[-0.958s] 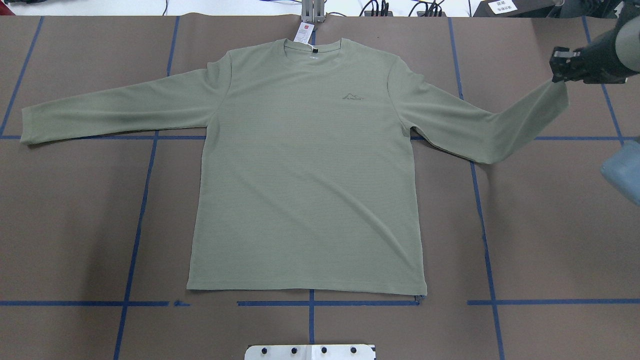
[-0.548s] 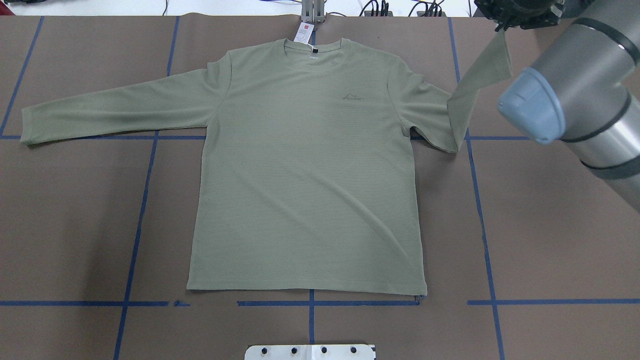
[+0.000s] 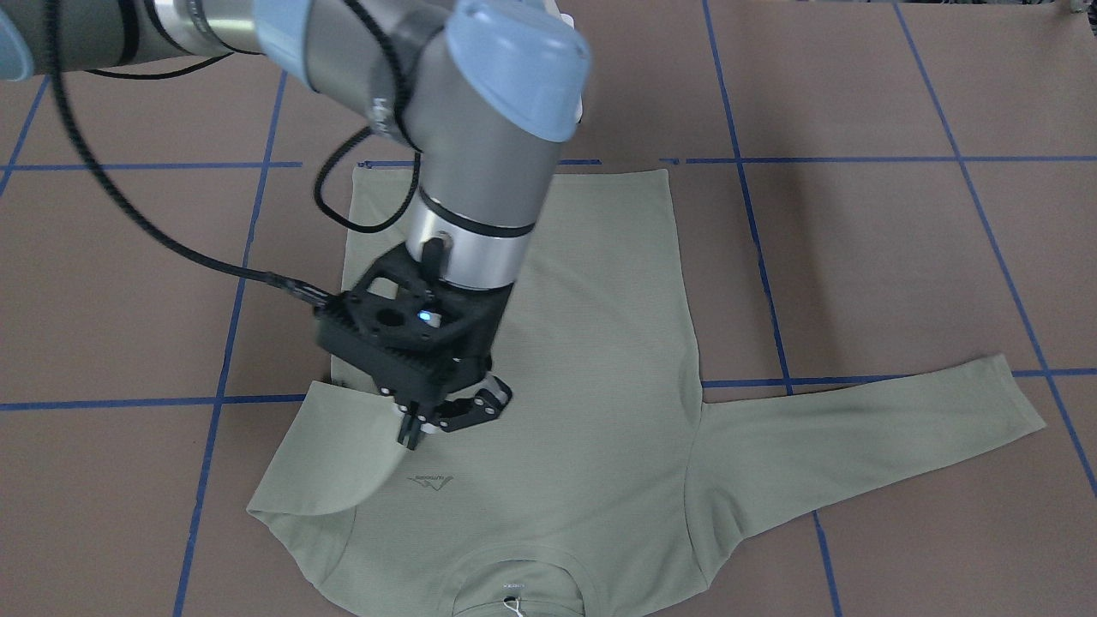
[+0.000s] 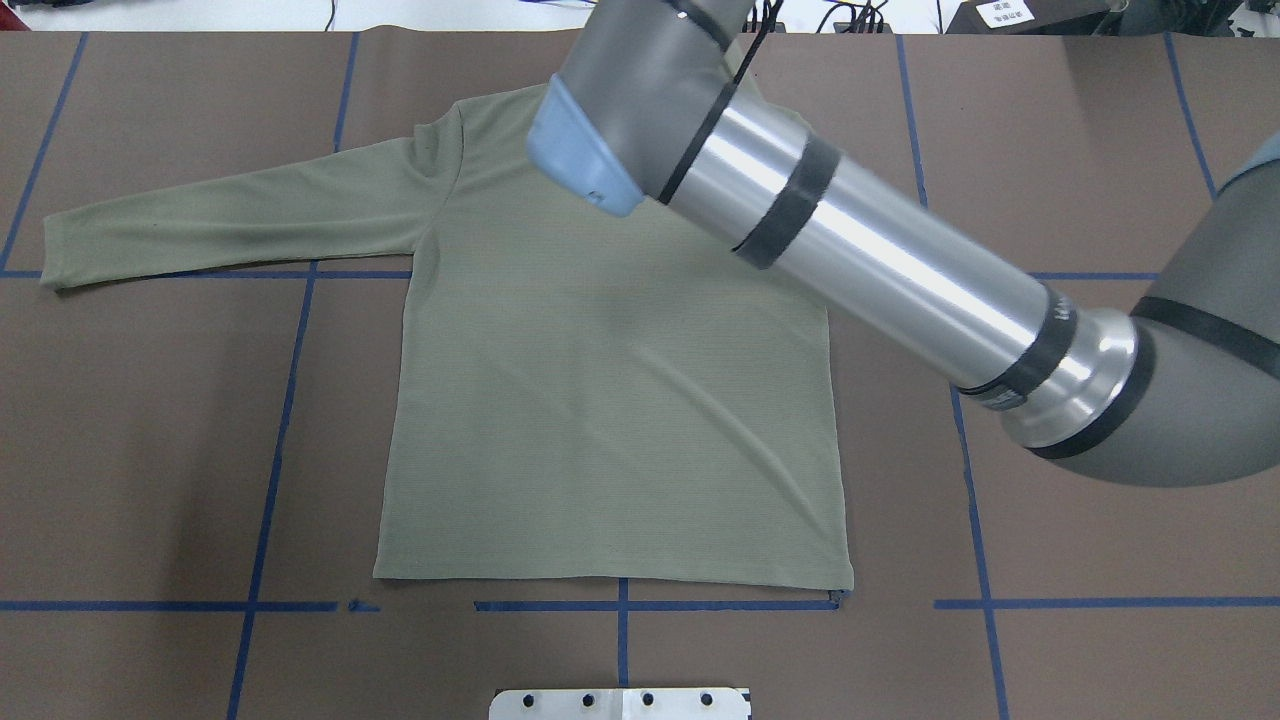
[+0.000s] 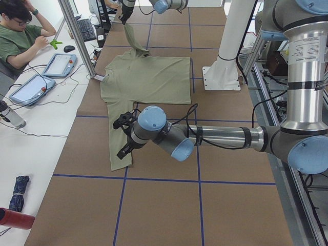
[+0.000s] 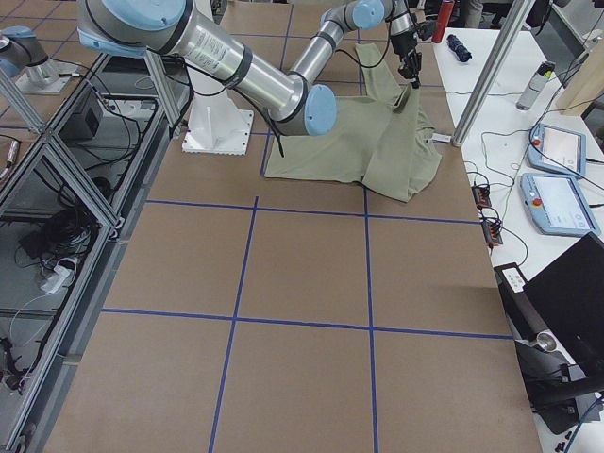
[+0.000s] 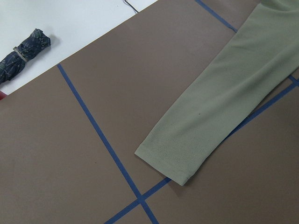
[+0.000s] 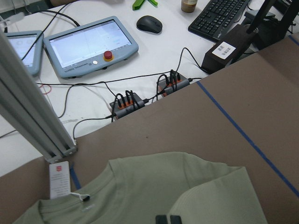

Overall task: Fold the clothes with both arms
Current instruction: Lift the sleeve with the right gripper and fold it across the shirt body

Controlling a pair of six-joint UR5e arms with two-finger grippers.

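Next, I release the cuff of the folded sleeve with my right gripper on the shirt body, just inside the outstretched sleeve's armpit (image 3: 660, 401).
The sage-green shirt (image 4: 600, 400) lies flat, front up, with its collar at the table's far edge. My right gripper (image 3: 417, 434) is shut on the right sleeve's cuff and holds it up high above the shirt (image 3: 435, 484). That sleeve (image 3: 343, 463) is folded inward from the shoulder. In the right wrist view the shut fingertips (image 8: 168, 219) hold the cuff, with the white hang tag (image 8: 58, 179) beyond. The left sleeve (image 4: 230, 220) lies straight out. My left gripper (image 5: 123, 138) hovers over its cuff (image 7: 187, 154), open.
My right arm (image 4: 850, 250) spans the table's right half and hides the collar from above. Blue tape lines cross the brown table. A white base plate (image 4: 620, 703) sits at the near edge. Tablets (image 8: 88, 46), cable blocks (image 8: 128, 100) and a metal post (image 8: 28, 107) stand beyond the far edge.
My right gripper has lifted the right sleeve from out at the right and carried it left, over the chest. The shirt body and left sleeve have not moved.
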